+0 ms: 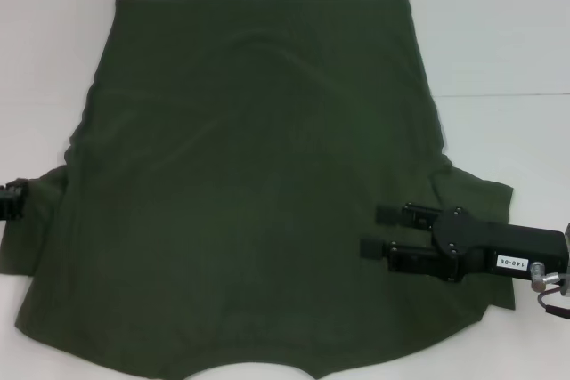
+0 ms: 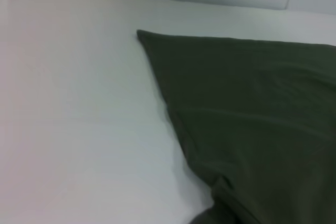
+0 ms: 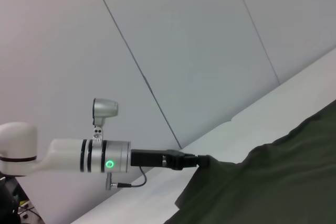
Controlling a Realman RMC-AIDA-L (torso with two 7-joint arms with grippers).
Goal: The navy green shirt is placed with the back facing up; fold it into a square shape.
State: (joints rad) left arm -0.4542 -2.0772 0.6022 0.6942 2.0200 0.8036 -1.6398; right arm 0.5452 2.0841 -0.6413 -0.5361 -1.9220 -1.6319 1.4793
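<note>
I should lay the sleeve edge on the shirt's back (image 1: 191, 166) with my left gripper, between that sleeve's seam and the shirt's middle.
The navy green shirt (image 1: 249, 175) lies spread flat on the white table (image 1: 499, 42), plain side up, with the hem on the far side and the collar at the near edge. My right gripper (image 1: 381, 230) is over the shirt by its right sleeve, pointing inward with its fingers open and nothing between them. At the far left, my left gripper (image 1: 11, 200) is at the left sleeve. In the right wrist view the left gripper (image 3: 199, 161) is shut on the sleeve edge, and the cloth (image 3: 283, 182) rises to its tip. The left wrist view shows the shirt's (image 2: 252, 103) side edge and a hem corner.
White tabletop (image 2: 79, 103) surrounds the shirt on the left, right and far sides. A pale panelled wall (image 3: 210, 51) stands behind the table. The left arm's white forearm (image 3: 89, 156) reaches in from beyond the table's left edge.
</note>
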